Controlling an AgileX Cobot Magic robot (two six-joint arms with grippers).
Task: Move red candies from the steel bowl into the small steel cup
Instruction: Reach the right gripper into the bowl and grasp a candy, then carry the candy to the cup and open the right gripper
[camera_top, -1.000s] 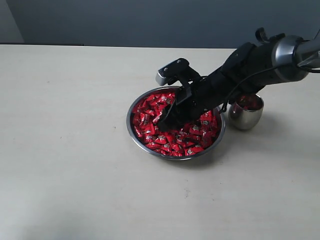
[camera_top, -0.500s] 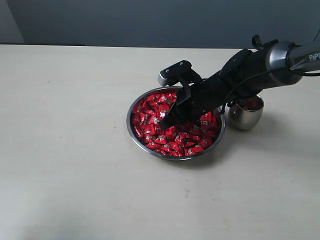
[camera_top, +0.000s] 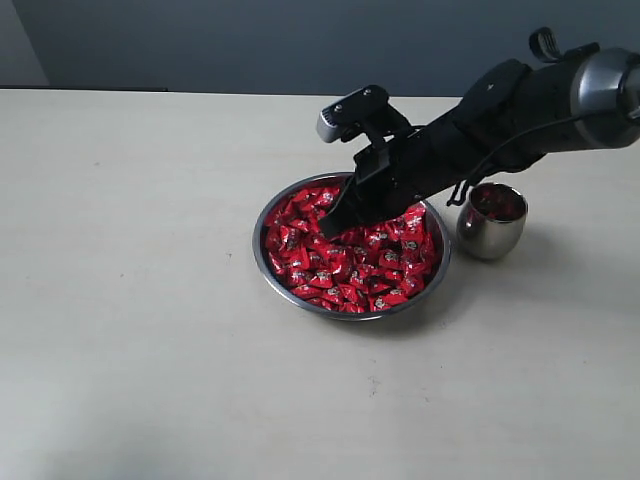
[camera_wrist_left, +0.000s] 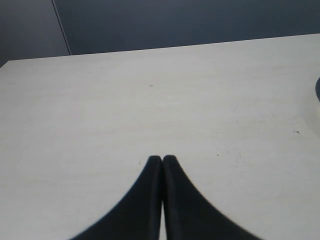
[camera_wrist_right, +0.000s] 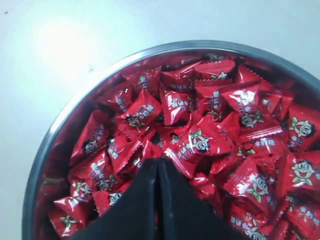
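Note:
Next, my right gripper releases a red candy on top of the red ones inside the small steel cup (camera_top: 499, 204).
The steel bowl (camera_top: 257, 250) sits mid-table, heaped with red candies (camera_top: 350, 268). Just right of it stands the small steel cup (camera_top: 489, 232), with some red showing inside. My right gripper (camera_top: 333, 227) hangs a little above the candies at the bowl's far side. In the right wrist view its fingertips are nearly together (camera_wrist_right: 158, 161) over the red candies (camera_wrist_right: 200, 100), inside the bowl's rim (camera_wrist_right: 54, 131). A candy's tip shows between them. My left gripper (camera_wrist_left: 162, 158) is shut over bare table, away from the bowl, and is out of the exterior view.
The pale table (camera_top: 130, 300) stretches wide to the left and front of the bowl. A dark wall runs along its far edge. My right arm (camera_top: 500, 110) crosses above the bowl's back right, close over the cup.
My right gripper has shut among the candies and lifted up out of the heap. Its arm has risen and drawn back slightly. Bowl and cup have stayed put.

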